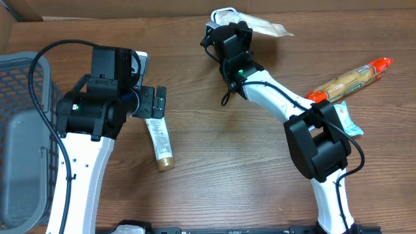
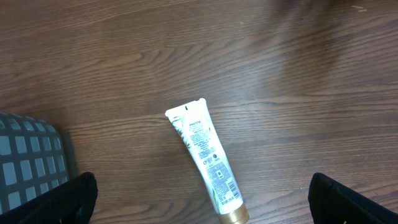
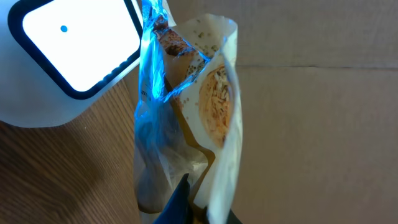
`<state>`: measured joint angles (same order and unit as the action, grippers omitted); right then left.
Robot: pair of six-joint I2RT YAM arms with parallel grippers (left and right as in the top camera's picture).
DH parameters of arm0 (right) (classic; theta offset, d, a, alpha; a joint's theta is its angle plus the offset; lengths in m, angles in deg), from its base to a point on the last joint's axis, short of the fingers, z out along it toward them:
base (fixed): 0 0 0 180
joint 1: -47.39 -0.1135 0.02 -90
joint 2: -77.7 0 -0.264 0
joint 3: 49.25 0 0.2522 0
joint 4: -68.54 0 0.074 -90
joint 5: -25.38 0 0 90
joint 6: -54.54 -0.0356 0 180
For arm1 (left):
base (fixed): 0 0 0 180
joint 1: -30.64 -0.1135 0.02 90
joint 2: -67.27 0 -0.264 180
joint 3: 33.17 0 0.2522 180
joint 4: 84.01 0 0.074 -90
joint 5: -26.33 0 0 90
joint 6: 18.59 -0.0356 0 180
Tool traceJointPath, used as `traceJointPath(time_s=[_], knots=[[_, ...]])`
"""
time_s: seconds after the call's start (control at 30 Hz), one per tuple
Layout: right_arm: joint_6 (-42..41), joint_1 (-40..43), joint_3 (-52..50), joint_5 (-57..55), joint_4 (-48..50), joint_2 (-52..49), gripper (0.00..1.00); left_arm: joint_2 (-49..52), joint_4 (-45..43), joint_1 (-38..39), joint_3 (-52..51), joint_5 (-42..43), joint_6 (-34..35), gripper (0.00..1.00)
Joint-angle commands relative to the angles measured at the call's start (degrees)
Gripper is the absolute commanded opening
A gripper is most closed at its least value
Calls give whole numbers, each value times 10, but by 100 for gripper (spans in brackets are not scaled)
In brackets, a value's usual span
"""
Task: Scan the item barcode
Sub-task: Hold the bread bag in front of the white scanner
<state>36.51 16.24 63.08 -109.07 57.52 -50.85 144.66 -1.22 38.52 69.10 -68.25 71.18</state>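
Note:
Next, my right gripper lets go of the bag on top of the small white-teal packet [image 1: 351,114], overlapping the orange-and-red pack.
My right gripper [image 1: 238,27] is shut on the item, a cream-and-brown printed bread bag [image 1: 263,26] with a clear window. It holds the bag at the table's far edge, right beside the white scanner [image 1: 223,13]. In the right wrist view the bag [image 3: 208,106] hangs upright from the gripper [image 3: 186,208], and the scanner's lit white window [image 3: 68,50] faces it from the upper left, casting blue light on the plastic. No barcode shows on the bag. My left gripper [image 1: 151,101] stands open over a white tube [image 1: 159,140] with a gold cap. Its fingers [image 2: 68,199] are wide apart, high above the tube [image 2: 205,155] without touching it.
A grey mesh basket [image 1: 19,130] stands at the left edge. A long orange-and-red sausage-shaped pack [image 1: 348,79] and a small white-teal packet [image 1: 346,120] lie to the right. Cardboard walls close off the back of the table.

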Motion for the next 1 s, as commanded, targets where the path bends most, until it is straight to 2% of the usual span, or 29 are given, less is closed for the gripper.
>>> traceJointPath(time_s=[0.0,0.17,0.8,0.97], knots=[[-13,4,7,3,6,5,4,2,-1,0,5,-3,-11,99],[-19,13,7,10,11,5,4,2,-1,0,5,-3,-11,100],[8,19,7,18,127,-42,4,2,0,0,5,-3,-11,100],[18,14,7,-28,202,-38,4,2,-1,0,5,-3,-11,100]])
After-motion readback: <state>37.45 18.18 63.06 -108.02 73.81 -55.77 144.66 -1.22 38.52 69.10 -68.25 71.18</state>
